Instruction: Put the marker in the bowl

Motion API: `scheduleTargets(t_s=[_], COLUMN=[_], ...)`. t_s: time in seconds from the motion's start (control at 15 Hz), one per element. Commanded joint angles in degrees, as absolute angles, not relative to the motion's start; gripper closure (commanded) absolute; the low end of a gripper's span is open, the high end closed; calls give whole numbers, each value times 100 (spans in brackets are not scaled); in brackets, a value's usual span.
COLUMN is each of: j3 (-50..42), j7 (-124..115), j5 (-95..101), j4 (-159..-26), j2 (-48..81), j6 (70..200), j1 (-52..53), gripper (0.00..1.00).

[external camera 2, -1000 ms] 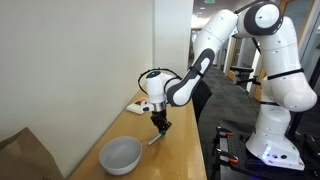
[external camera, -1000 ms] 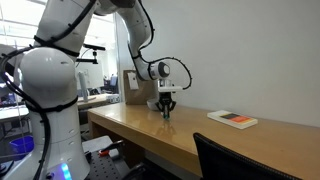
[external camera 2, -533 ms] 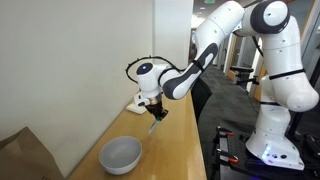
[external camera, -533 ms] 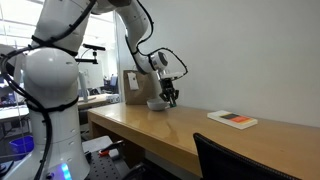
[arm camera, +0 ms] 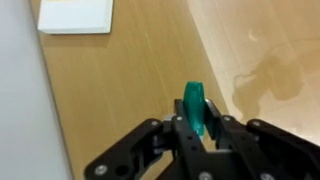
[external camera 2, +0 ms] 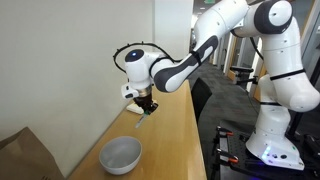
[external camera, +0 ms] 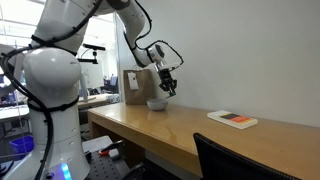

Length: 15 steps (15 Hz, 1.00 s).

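Observation:
Next, my gripper lets go of the marker inside the grey bowl (external camera: 157,102) beside the brown paper bag.
My gripper (external camera 2: 146,104) is shut on the marker (arm camera: 194,108), a short green stick that shows end-on between the fingers in the wrist view. In an exterior view the marker (external camera 2: 140,120) hangs tilted below the fingers, well above the wooden table. The grey bowl (external camera 2: 120,154) sits on the table below and nearer the camera than the gripper. In an exterior view the gripper (external camera: 169,89) is in the air just above and beside the bowl (external camera: 156,103).
A brown paper bag (external camera 2: 22,155) stands beside the bowl at the wall; it also shows in an exterior view (external camera: 133,87). A flat white-red-black book (external camera: 232,119) lies further along the table; the wrist view shows it as a white slab (arm camera: 76,16). The table edge (external camera 2: 195,140) runs alongside.
The gripper has risen from the table with the marker in it and moved toward the bowl and bag.

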<state>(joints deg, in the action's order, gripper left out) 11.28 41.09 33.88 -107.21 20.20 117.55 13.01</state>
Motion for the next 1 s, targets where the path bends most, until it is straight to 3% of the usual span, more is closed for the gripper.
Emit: scheduleTargets(t_s=[0.0,0.73,0.8,0.93], j3=[1194,1644,1666,1683], j7=[4048,4286,4277,4261], j5=[3419,3291,3257,3226], j4=[-10205,-10102,-10097,-10134], j2=[2373,2653,2659,2606], j6=[11425,12286,12374,12510], j1=[1425,1639,1648,1646], gripper=[94,94,50,44])
